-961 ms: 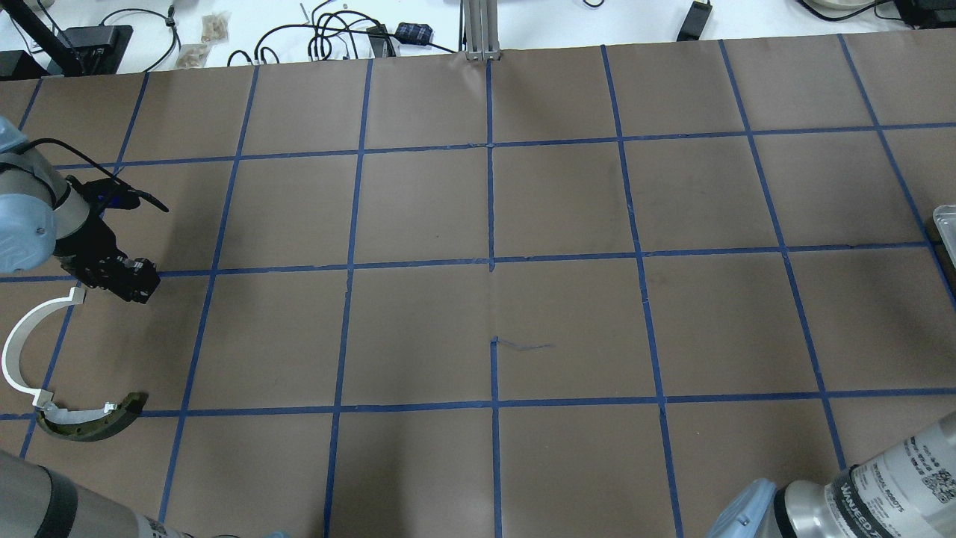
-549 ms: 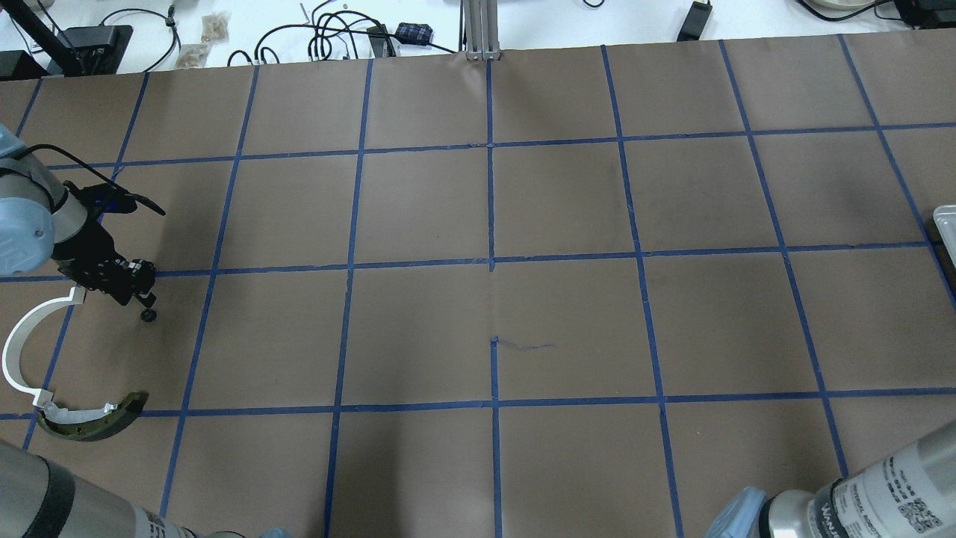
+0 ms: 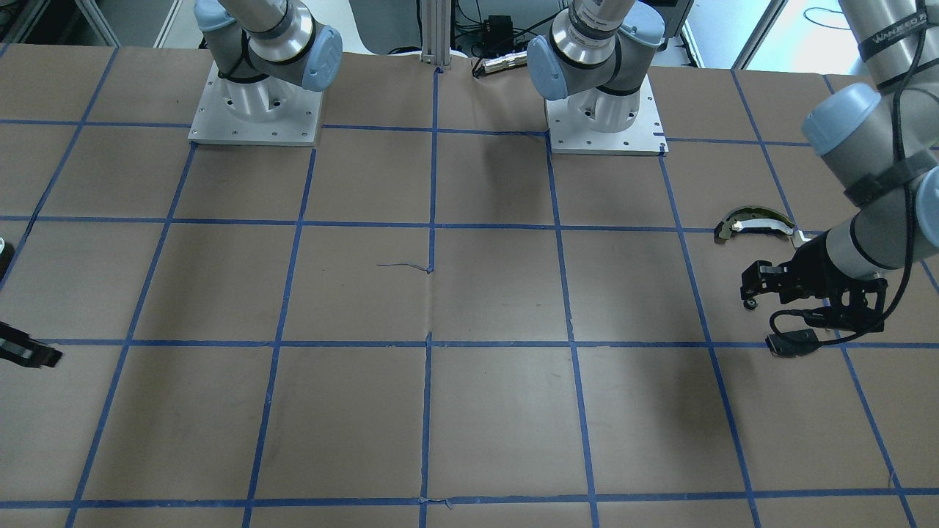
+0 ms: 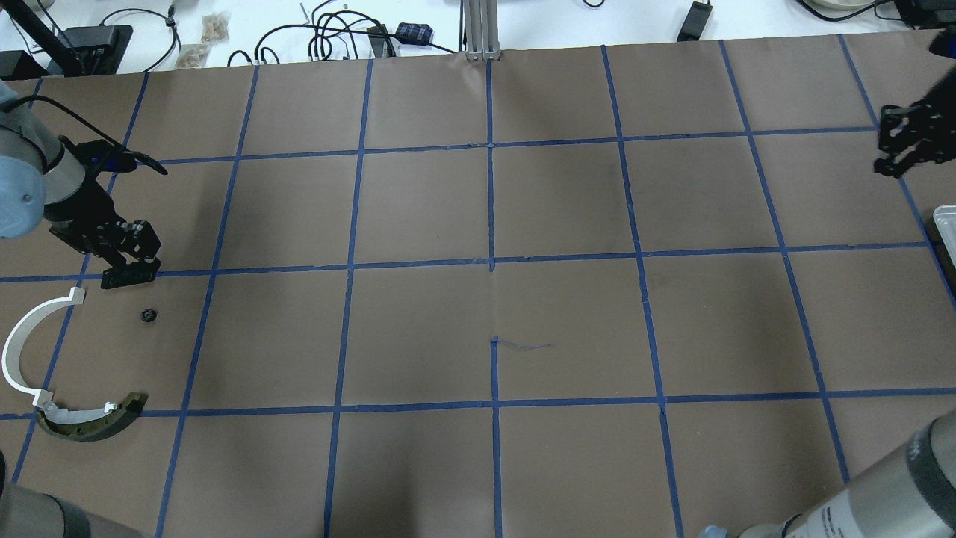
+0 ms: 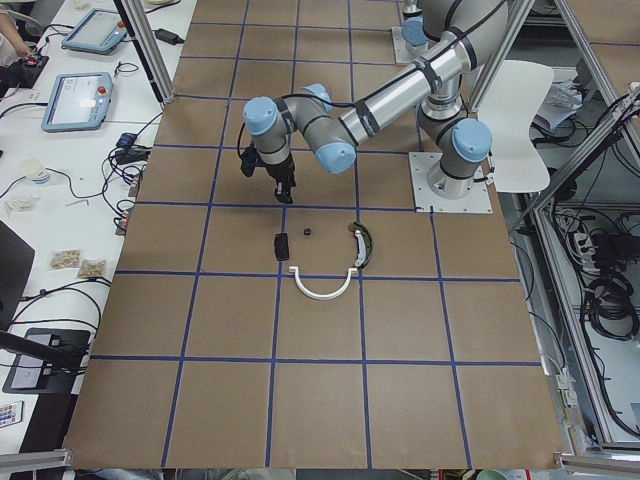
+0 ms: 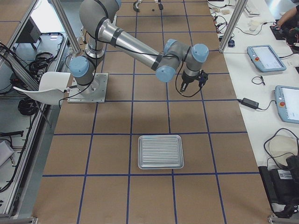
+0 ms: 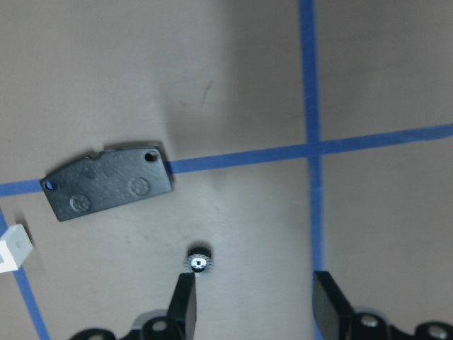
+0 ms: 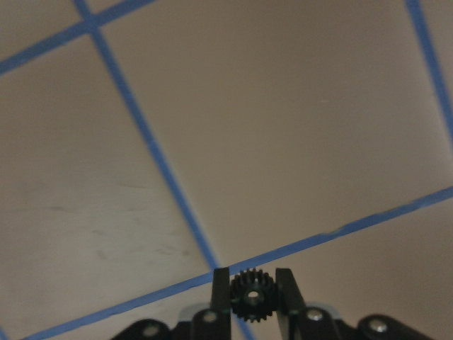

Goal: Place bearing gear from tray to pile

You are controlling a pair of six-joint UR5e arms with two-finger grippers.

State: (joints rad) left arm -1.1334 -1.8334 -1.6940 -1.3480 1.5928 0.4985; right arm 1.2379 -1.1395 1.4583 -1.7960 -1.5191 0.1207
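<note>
I should let go of the black gear with my right gripper on the brown paper [image 3: 459,315], just past the middle blue tape crossing.
A small black bearing gear [image 4: 148,314] lies on the paper by the pile, free of any gripper; it also shows in the left wrist view [image 7: 199,262]. The pile holds a white plastic arc [image 4: 26,344], a dark curved piece with pale trim [image 4: 89,420] and a flat black plate [image 7: 106,188]. My left gripper [image 4: 134,258] is open and empty, raised just beyond the gear, with its fingers [image 7: 184,306] spread wide. My right gripper [image 4: 900,142] is at the far right, shut on a second black gear [image 8: 249,294].
A ribbed metal tray [image 6: 160,151] lies near the table's right end with nothing showing in it; its edge shows in the overhead view [image 4: 945,224]. Cables and small boxes line the far table edge [image 4: 336,37]. Blue tape lines grid the brown paper.
My left gripper opened, left the small gear on the paper and drew back from it. My right gripper came into the overhead view at the far right, carrying a gear.
</note>
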